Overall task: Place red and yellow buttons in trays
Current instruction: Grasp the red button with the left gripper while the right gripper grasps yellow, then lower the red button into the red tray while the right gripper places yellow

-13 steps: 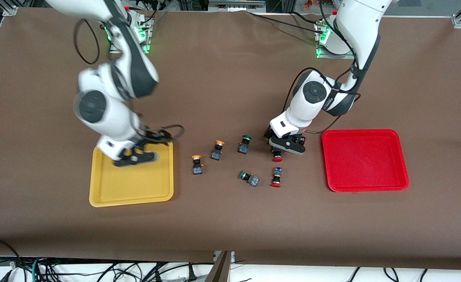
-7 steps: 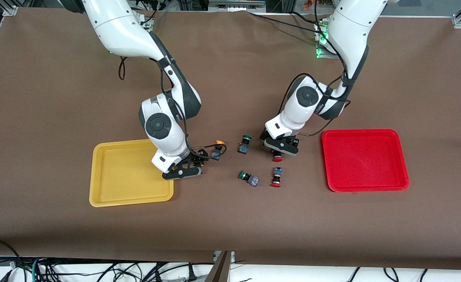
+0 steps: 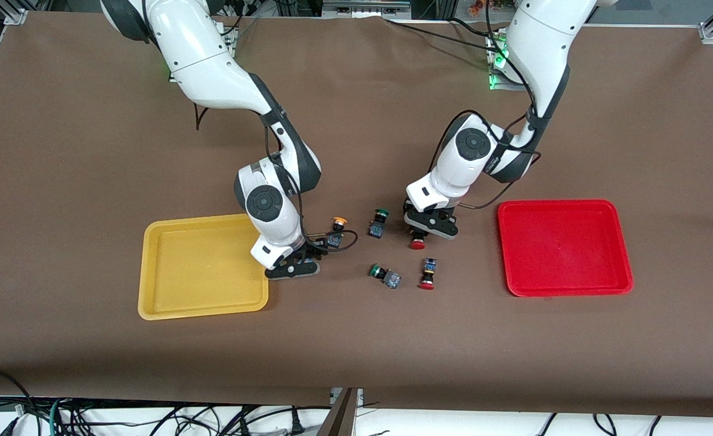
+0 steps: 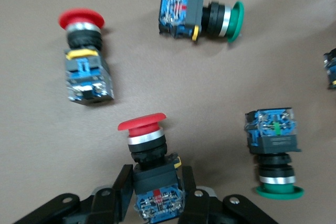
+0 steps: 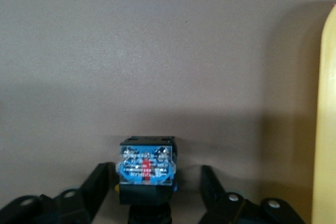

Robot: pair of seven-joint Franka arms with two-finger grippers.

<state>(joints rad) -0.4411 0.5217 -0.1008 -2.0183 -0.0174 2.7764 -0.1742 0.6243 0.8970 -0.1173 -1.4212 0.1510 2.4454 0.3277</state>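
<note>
The red button, now down on the table, will be released by my left gripper near the middle of the red tray (image 3: 552, 243), where I should let it go.
My left gripper (image 4: 156, 176) (image 3: 430, 229) is down on the table, shut on the block body of a red button (image 4: 152, 182) whose red cap (image 3: 417, 244) sticks out. A second red button (image 3: 428, 274) lies nearer the front camera. My right gripper (image 5: 155, 179) (image 3: 294, 266) is open beside the yellow tray (image 3: 168, 290), its fingers on either side of a black-and-blue button body (image 5: 146, 167) with a gap; that cap is hidden. Another yellow button (image 3: 337, 233) lies close by. The red tray (image 3: 565, 209) sits at the left arm's end.
Two green-capped buttons lie between the grippers, one (image 3: 378, 223) beside the left gripper and one (image 3: 385, 275) nearer the front camera. They also show in the left wrist view (image 4: 202, 14) (image 4: 273, 150). The yellow tray's rim (image 5: 325, 129) is close to my right gripper.
My right arm swung from over the yellow tray down to the button beside it. My left gripper shifted slightly toward the right arm's end, the red button moving with it.
</note>
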